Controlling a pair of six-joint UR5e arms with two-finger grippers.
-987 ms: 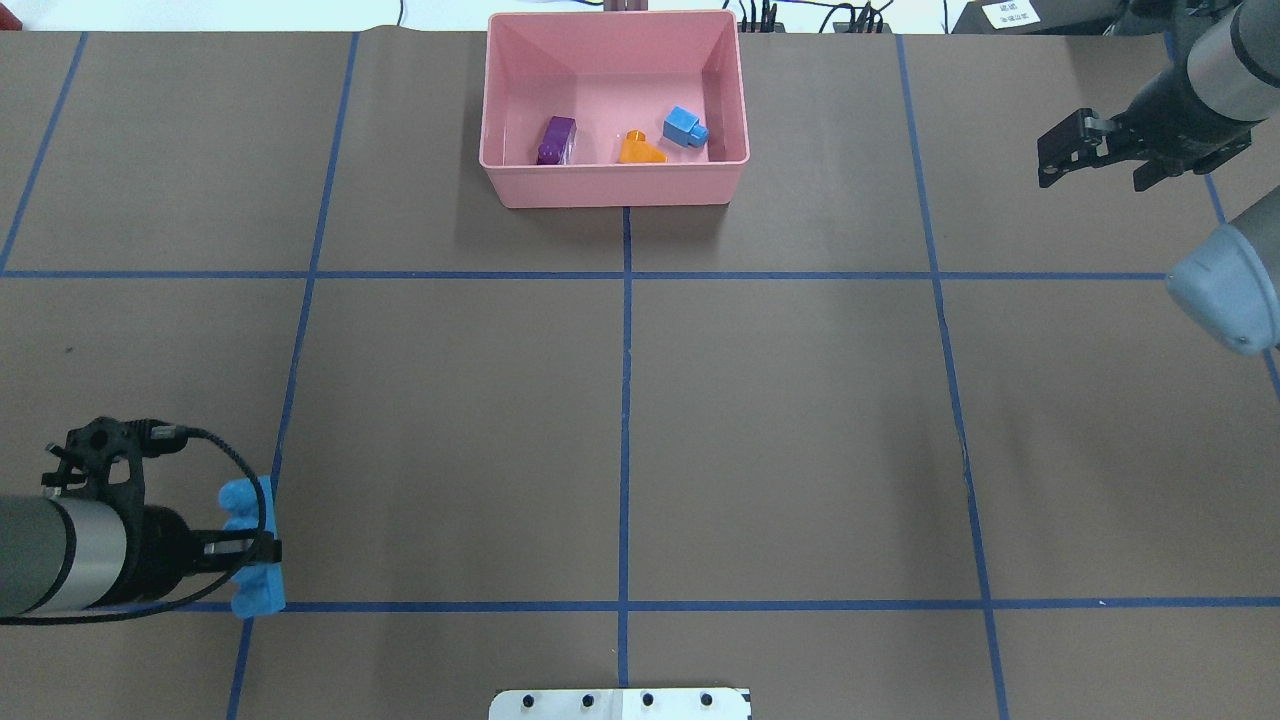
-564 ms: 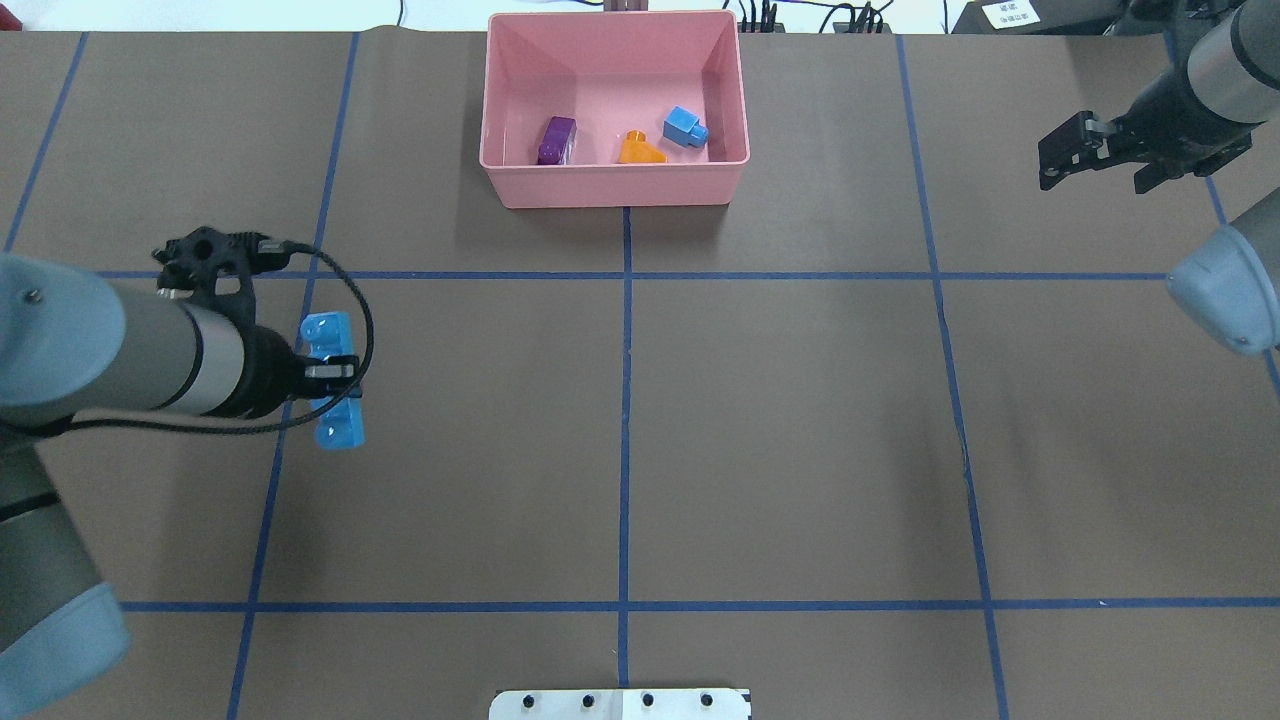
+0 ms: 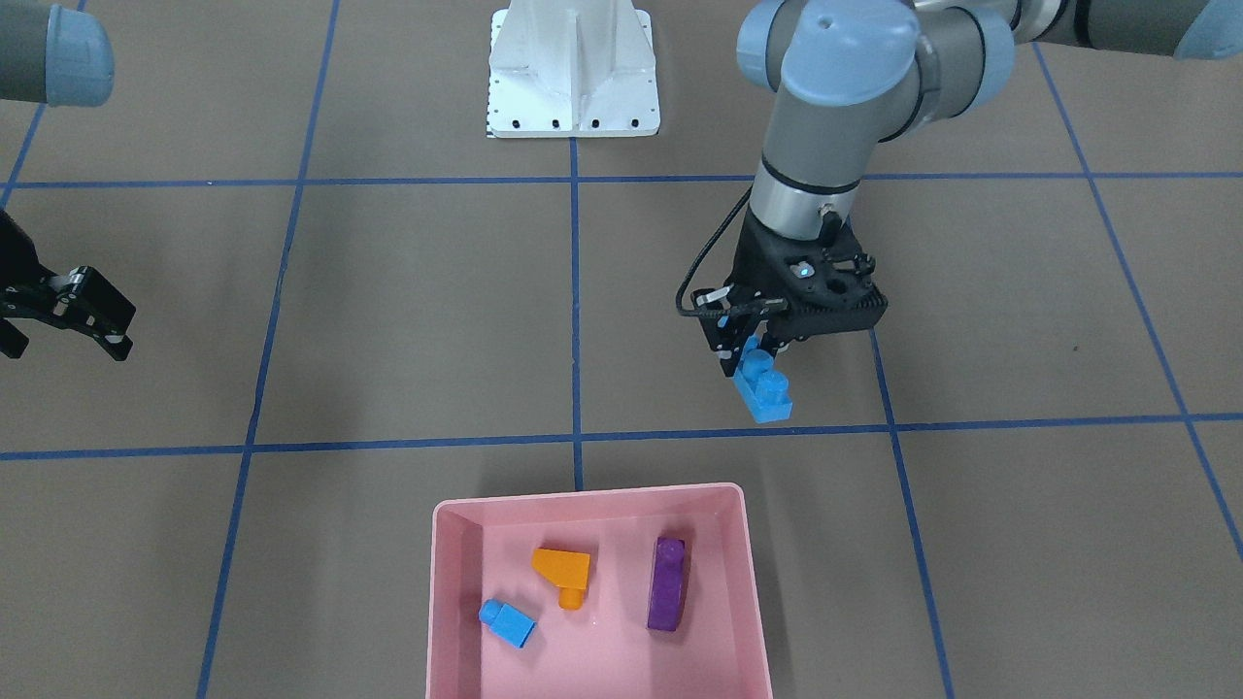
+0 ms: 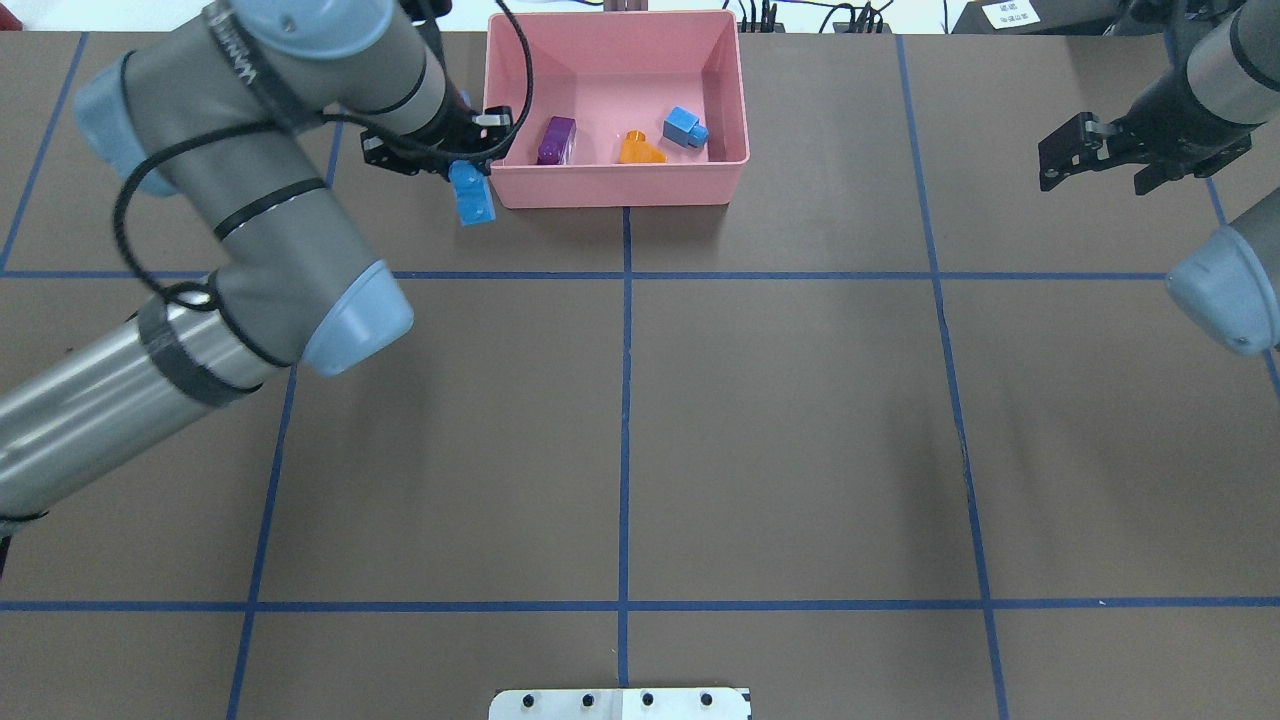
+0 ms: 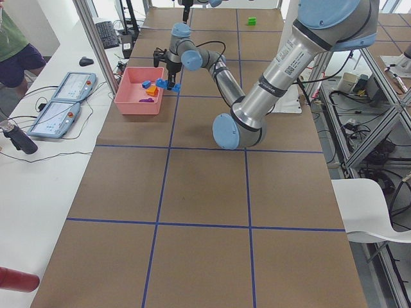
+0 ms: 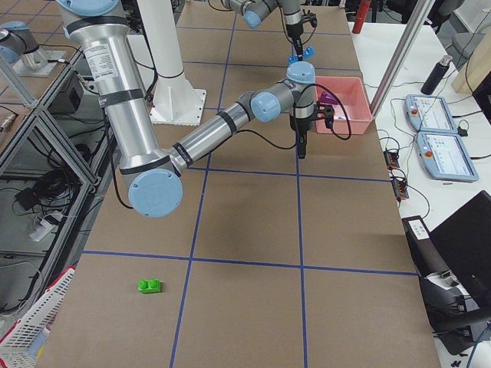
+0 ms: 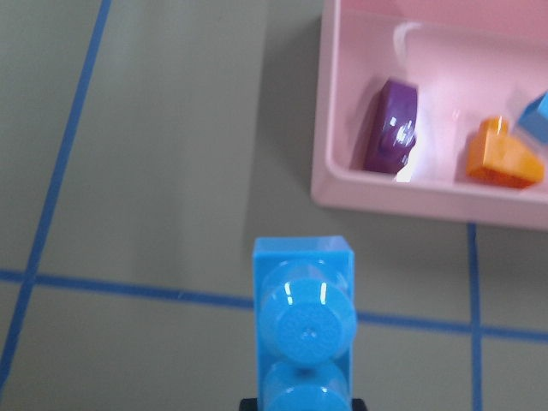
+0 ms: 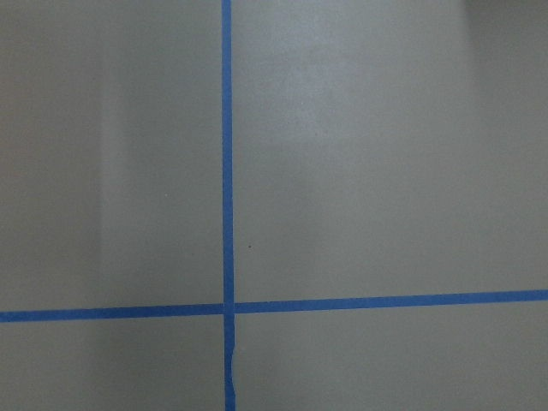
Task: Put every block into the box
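Note:
My left gripper needs to release the long blue block between the orange block and the purple block [image 3: 626, 598] [image 7: 439, 120] inside the pink box.
My left gripper [image 4: 466, 172] [image 3: 754, 348] is shut on the long blue block [image 4: 472, 198] [image 3: 764, 386] [image 7: 304, 317], held above the table just outside the near left corner of the pink box [image 4: 615, 195] [image 3: 583, 495] [image 7: 411, 190]. Inside the box lie the purple block [image 4: 556, 140] [image 3: 667, 584], the orange block [image 4: 638, 149] [image 3: 563, 570] and the small blue block [image 4: 685, 127] [image 3: 507, 621]. A green block [image 6: 150, 286] [image 5: 252, 21] rests on the table at the robot's far right end. My right gripper [image 4: 1092, 180] [image 3: 63, 349] hangs open and holds nothing, far off to the right.
The white robot base [image 3: 573, 78] [image 4: 620, 703] stands at the near table edge. Blue tape lines cross the brown table. Tablets [image 5: 61, 106] and a person [image 5: 13, 45] are beyond the far edge behind the box.
My left arm has swung the long blue block from the near left of the table forward and right, up to the box's corner. The right arm has stayed put.

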